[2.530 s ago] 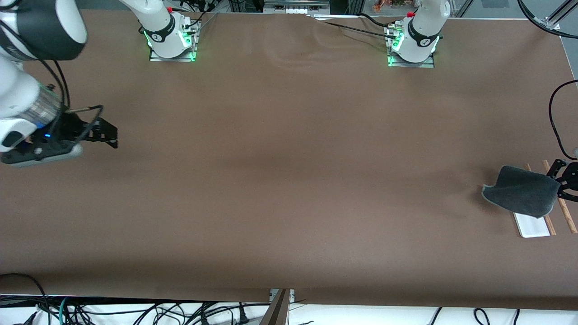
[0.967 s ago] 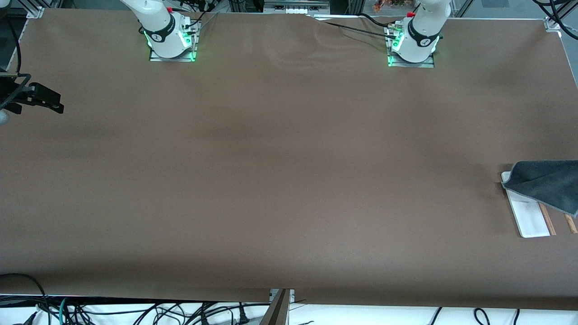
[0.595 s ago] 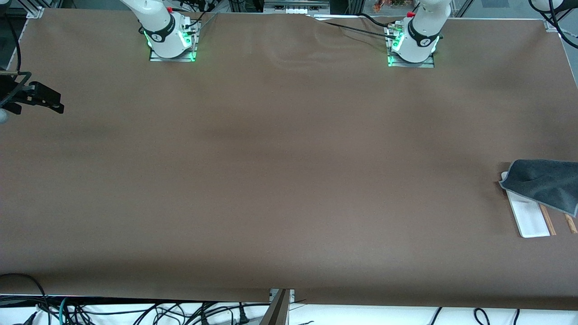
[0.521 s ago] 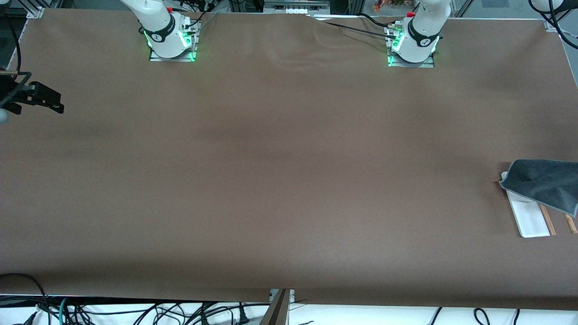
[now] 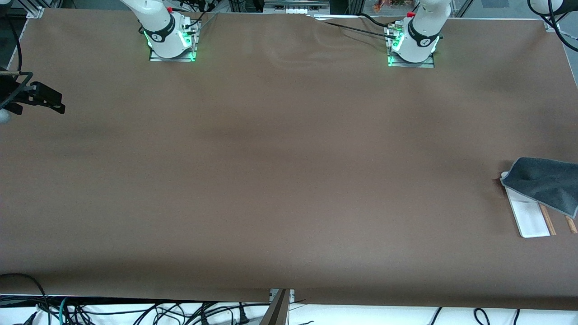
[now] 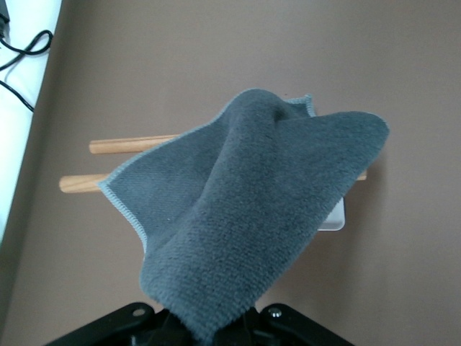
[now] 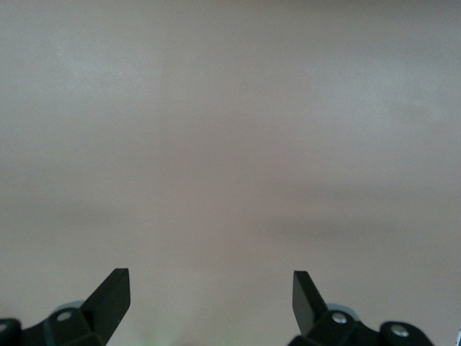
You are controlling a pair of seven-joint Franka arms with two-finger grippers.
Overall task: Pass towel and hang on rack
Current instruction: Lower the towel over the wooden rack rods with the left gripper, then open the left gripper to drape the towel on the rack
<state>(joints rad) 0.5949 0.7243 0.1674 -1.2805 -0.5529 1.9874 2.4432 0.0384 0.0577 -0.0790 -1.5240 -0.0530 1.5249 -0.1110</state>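
Next, my left gripper lets go of the towel across both wooden rods [image 5: 536, 188] [image 6: 241, 166], above the white base of the rack.
The towel [image 5: 544, 183], dark grey face up, hangs in the air over the rack at the left arm's end of the table. The rack shows its white base [image 5: 527, 219] and two wooden rods [image 5: 547, 220]. My left gripper [image 6: 209, 328] is shut on the towel [image 6: 245, 216], which covers its fingertips. In the left wrist view the rods [image 6: 126, 145] and a corner of the base [image 6: 333, 220] lie under the cloth. The left gripper is outside the front view. My right gripper [image 5: 45, 100] is open and empty over the right arm's end of the table, fingers apart [image 7: 211, 288].
The brown table [image 5: 289, 158] is bare between the two arms' bases [image 5: 170, 38]. Cables [image 5: 135, 311] hang below the table edge nearest the camera. A black cable [image 6: 21, 54] lies on the white strip past the table's end near the rack.
The left gripper carried the towel toward the table's end and left the front view. The right gripper drew back to its end of the table. In the last second the towel barely shifted.
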